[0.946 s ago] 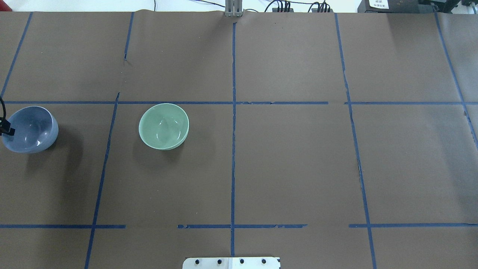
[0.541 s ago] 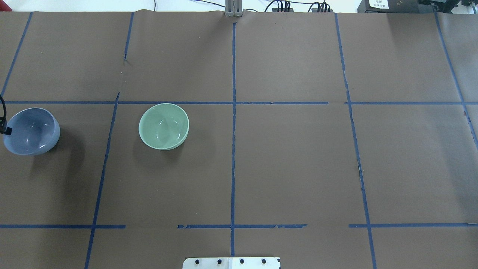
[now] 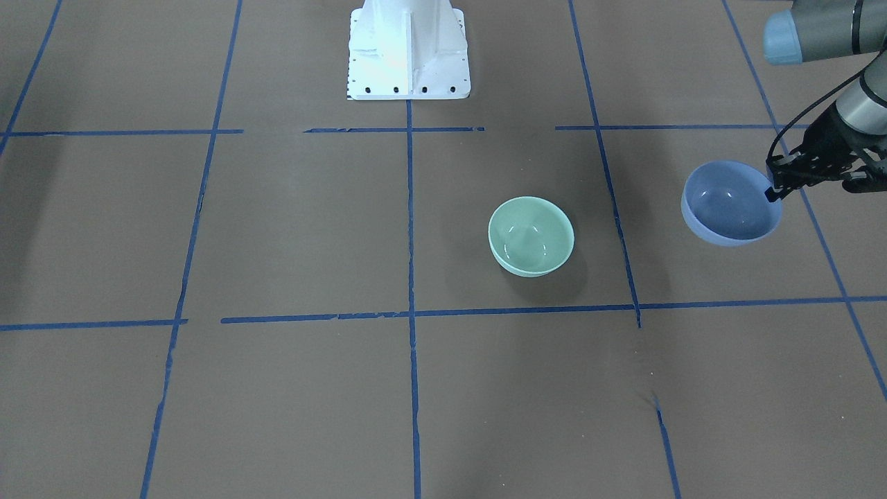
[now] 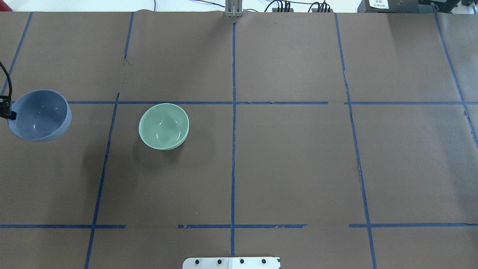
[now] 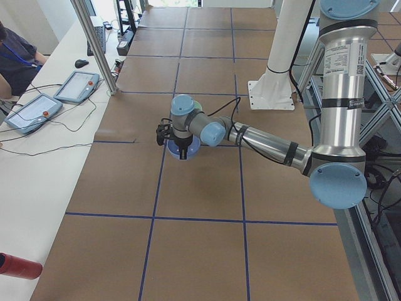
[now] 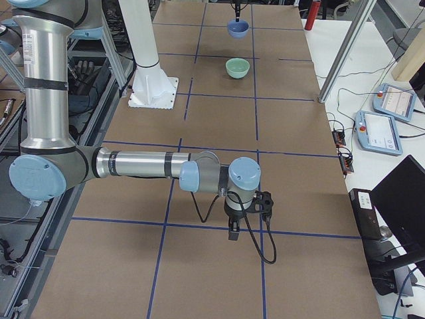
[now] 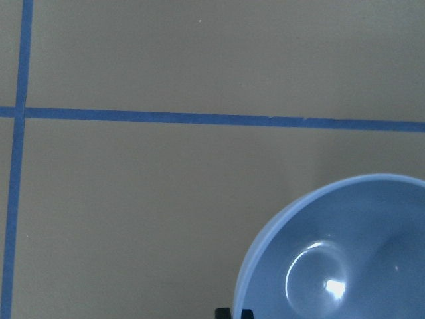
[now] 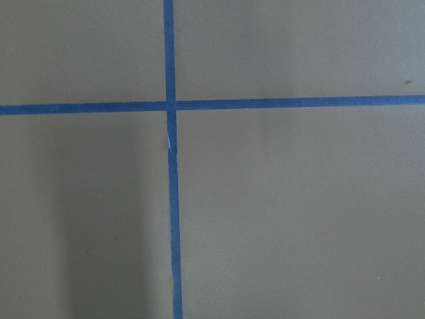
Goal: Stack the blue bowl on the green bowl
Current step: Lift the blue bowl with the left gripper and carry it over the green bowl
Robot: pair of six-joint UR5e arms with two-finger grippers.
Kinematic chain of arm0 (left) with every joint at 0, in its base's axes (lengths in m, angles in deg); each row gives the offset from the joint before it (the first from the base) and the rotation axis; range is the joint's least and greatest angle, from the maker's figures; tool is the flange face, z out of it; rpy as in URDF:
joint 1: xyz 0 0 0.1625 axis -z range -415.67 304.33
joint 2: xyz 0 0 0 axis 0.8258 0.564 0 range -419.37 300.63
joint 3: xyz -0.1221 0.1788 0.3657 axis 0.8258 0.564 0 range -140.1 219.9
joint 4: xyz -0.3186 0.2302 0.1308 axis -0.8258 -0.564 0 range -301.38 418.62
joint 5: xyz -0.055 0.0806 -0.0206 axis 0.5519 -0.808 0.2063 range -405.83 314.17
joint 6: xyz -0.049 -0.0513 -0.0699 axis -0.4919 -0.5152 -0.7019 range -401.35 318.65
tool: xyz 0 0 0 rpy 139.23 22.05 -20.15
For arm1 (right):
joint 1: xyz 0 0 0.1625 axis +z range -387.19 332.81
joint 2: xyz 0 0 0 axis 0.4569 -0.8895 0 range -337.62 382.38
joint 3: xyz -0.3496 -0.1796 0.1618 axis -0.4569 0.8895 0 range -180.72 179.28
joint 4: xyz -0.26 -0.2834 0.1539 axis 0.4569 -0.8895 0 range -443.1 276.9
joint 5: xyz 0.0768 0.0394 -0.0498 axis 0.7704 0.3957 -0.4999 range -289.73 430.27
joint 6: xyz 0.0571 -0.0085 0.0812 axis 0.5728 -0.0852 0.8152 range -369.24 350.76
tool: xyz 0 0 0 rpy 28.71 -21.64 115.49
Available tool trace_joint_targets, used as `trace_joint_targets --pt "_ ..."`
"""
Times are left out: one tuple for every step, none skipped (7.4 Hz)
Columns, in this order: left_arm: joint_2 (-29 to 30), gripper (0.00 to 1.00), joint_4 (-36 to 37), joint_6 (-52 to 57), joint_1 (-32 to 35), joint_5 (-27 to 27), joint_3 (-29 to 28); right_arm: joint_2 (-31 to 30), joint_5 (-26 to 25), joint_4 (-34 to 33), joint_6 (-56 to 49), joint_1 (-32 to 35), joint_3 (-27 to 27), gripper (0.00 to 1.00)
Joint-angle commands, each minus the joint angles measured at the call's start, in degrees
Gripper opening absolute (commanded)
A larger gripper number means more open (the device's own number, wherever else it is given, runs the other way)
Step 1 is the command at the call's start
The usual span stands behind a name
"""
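Next, my left gripper lets go of the blue bowl, nested in the middle of the empty green bowl (image 3: 533, 231).
The blue bowl (image 3: 727, 208) hangs in the air, slightly tilted, above the table's left part (image 4: 39, 116). My left gripper (image 3: 775, 193) is shut on its rim at the side away from the green bowl; in the overhead view only the fingertips (image 4: 9, 114) show. The bowl also fills the lower right of the left wrist view (image 7: 345, 259). The green bowl (image 3: 531, 235) stands upright and empty on the table (image 4: 163, 126), apart from the blue one, toward the middle. My right gripper (image 6: 234, 232) hovers far off over the table's right part; I cannot tell if it is open or shut.
Brown paper with a blue tape grid covers the table (image 4: 298, 149). The white robot base plate (image 3: 407, 48) sits at the robot's edge. Teach pendants (image 6: 392, 119) lie on the side bench beyond the table's far edge.
The blue bowl has risen off the table in my left gripper and moved a little toward the green bowl; its shadow now lies apart from it. The green bowl has not moved.
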Motion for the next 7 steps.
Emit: trace_joint_targets --pt "6.0 0.0 5.5 -14.1 -1.1 0.0 5.1 0.0 0.0 0.0 0.1 0.0 0.0 1.0" --pt "9.4 0.0 5.5 -21.8 -5.8 -0.1 4.8 0.0 0.0 0.0 0.0 0.1 0.0 1.0" --pt "12.8 0.0 5.6 -27.1 -9.6 -0.1 4.5 0.0 0.0 0.0 0.1 0.0 0.0 1.0" --pt "15.6 0.0 5.6 -31.6 -13.2 0.0 3.1 0.0 0.0 0.0 0.1 0.0 0.0 1.0" --pt "18.5 0.0 5.3 -35.8 -17.2 -0.2 0.0 0.1 0.0 0.0 0.0 0.0 0.0 1.0" --pt "20.9 0.0 5.2 -37.8 -18.8 -0.2 -2.6 0.0 0.0 0.0 0.1 0.0 0.0 1.0" --pt "21.7 0.0 5.1 -38.7 -19.6 -0.5 -3.4 0.0 0.0 0.0 0.1 0.0 0.0 1.0"
